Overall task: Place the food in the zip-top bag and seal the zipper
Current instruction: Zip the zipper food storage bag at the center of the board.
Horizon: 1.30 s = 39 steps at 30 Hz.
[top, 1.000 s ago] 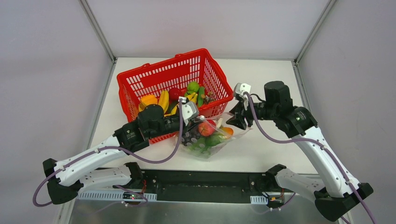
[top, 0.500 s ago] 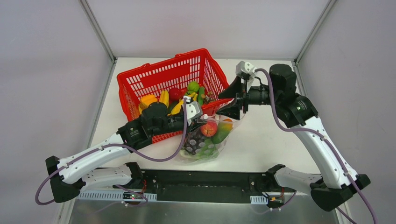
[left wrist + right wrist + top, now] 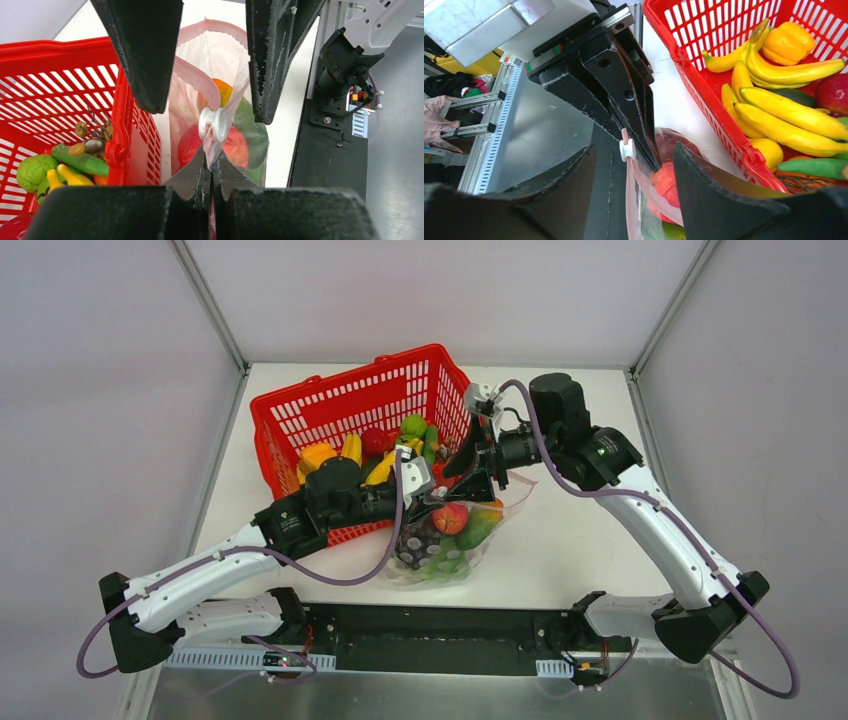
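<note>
My left gripper is pinching the bag's plastic under the white slider, so my right gripper should grip the slider while my left gripper takes the pink zipper's end (image 3: 624, 134).
The zip-top bag (image 3: 440, 560) hangs upright in front of the basket, holding a red apple (image 3: 450, 517), purple grapes (image 3: 417, 540), a green-and-orange mango and a green vegetable (image 3: 223, 92). My left gripper (image 3: 212, 167) is shut on the bag's plastic just under the white slider (image 3: 212, 124) of the pink zipper (image 3: 196, 80). My right gripper (image 3: 634, 150) is open. Its fingers (image 3: 719, 195) straddle the bag's mouth close to the slider (image 3: 626, 149) without touching it. The mouth gapes beyond the slider.
The red mesh basket (image 3: 300, 415) stands behind and left of the bag, with a small gap between them. It holds yellow bananas (image 3: 784, 115), an orange pepper (image 3: 789, 42), green lettuce (image 3: 413, 426) and more food. A black rail (image 3: 440, 640) runs along the table's near edge.
My right gripper opened, rose from the bag's right end and swung left to the mouth by the slider. My left gripper kept the bag hanging upright.
</note>
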Available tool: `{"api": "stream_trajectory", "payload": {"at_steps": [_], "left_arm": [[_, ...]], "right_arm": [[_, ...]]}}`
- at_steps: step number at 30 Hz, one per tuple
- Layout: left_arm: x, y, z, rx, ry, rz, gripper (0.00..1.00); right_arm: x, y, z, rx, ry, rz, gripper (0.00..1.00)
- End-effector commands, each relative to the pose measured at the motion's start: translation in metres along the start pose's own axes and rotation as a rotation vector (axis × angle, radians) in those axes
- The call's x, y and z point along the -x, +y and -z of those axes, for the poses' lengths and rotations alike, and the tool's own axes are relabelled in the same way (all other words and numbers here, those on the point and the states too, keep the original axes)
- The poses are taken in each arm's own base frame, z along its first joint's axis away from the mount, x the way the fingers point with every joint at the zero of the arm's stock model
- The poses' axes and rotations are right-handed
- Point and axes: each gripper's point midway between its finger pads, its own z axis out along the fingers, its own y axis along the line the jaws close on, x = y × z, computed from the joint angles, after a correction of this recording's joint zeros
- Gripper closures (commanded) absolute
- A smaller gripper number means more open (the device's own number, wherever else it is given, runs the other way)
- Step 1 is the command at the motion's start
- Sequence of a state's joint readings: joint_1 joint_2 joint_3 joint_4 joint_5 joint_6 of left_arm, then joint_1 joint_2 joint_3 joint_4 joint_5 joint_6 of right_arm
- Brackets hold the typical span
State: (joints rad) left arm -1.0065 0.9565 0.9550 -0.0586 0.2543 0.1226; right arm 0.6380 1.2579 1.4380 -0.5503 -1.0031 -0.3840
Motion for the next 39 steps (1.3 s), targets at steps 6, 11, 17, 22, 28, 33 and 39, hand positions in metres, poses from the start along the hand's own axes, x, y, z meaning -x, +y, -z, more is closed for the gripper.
{"api": "stream_trajectory", "payload": {"at_steps": [6, 11, 17, 22, 28, 33, 39], "left_arm": [[0.052, -0.001, 0.005, -0.017, -0.153, -0.030, 1.00], [0.051, -0.001, 0.005, -0.014, -0.152, -0.028, 1.00], [0.050, 0.001, 0.006, -0.005, -0.150, -0.032, 1.00], [0.051, 0.000, 0.005, -0.011, -0.151, -0.036, 1.00], [0.049, 0.001, 0.005, -0.004, -0.146, -0.023, 1.00], [0.052, 0.001, 0.004, -0.002, -0.155, 0.045, 0.72], [0.050, -0.001, 0.002, -0.025, -0.174, 0.080, 0.71]], "right_arm": [[0.008, 0.009, -0.003, 0.031, -0.016, 0.040, 0.51], [0.005, 0.008, -0.008, 0.046, -0.009, 0.033, 0.64], [-0.003, 0.008, -0.007, 0.037, 0.006, 0.036, 0.58], [-0.005, 0.008, -0.007, 0.039, 0.014, 0.033, 0.76], [-0.004, 0.008, -0.003, 0.015, 0.001, 0.057, 1.00], [-0.003, 0.010, -0.002, 0.007, -0.007, 0.061, 1.00], [-0.001, 0.007, -0.002, -0.005, -0.016, 0.063, 1.00]]}}
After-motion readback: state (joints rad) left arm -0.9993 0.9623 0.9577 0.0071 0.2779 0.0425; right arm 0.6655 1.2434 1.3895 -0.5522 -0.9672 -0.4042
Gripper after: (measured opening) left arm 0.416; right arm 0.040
